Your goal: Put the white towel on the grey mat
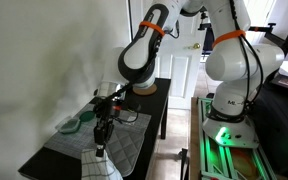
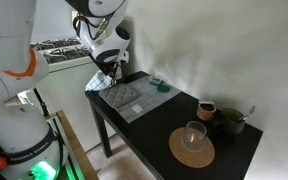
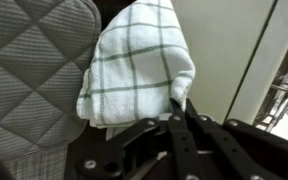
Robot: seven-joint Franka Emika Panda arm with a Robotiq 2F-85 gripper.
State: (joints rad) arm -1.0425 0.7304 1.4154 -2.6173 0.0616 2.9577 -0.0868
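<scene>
I should let the white towel go from my gripper on the near half of the quilted grey mat (image 1: 115, 153) (image 3: 59, 77), toward the open edge of the table.
The white towel (image 3: 134, 60), with its thin dark check, hangs bunched from my gripper (image 3: 176, 105), whose fingers are shut on its edge. The grey mat (image 3: 29, 60), with diamond quilting, lies under and beside the towel at the left of the wrist view. In an exterior view my gripper (image 1: 102, 133) hovers over the near end of the mat (image 1: 129, 148), and the towel (image 1: 100, 151) dangles just above it. In an exterior view the gripper (image 2: 106, 72) is at the mat's (image 2: 136, 98) far end by the table corner.
The mat lies on a dark table (image 2: 159, 125). A teal object (image 2: 161, 85) sits by the wall beside the mat. A round cork mat (image 2: 191, 152) with a glass (image 2: 194, 132), a mug (image 2: 207, 110) and a dark pot (image 2: 229, 122) stand at the table's other end.
</scene>
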